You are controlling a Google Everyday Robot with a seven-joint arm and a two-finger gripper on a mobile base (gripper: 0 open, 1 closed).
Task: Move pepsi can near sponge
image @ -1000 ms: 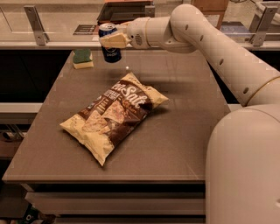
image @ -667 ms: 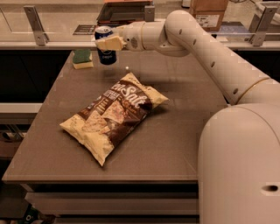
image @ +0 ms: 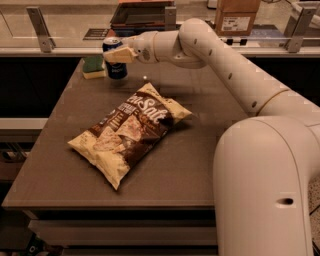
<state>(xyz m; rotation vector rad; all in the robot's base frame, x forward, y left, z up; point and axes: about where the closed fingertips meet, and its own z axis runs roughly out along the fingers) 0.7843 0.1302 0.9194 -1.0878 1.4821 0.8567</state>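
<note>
Next, my gripper sets the pepsi can down upright and releases it on the brown table (image: 118,79) next to the sponge, beyond the chip bag.
The pepsi can (image: 115,69), dark blue with a silver top, stands upright at the far left of the table, right beside the sponge (image: 93,67). The sponge is a small block, green over pale yellow, just left of the can. My gripper (image: 117,54) reaches in from the right on the long white arm (image: 225,65) and is shut on the can's upper part. One pale finger (image: 120,55) crosses the can's front. The can's base looks to be at or just above the tabletop.
A large brown and yellow chip bag (image: 130,131) lies in the middle of the brown table (image: 200,150). Behind the table runs a counter with a dark tray (image: 142,14), a cardboard box (image: 237,15) and metal rail posts (image: 40,27). My white base (image: 265,190) fills the right front.
My gripper has carried the can to the left, from a gap away from the sponge to right next to it. The chip bag has not moved.
</note>
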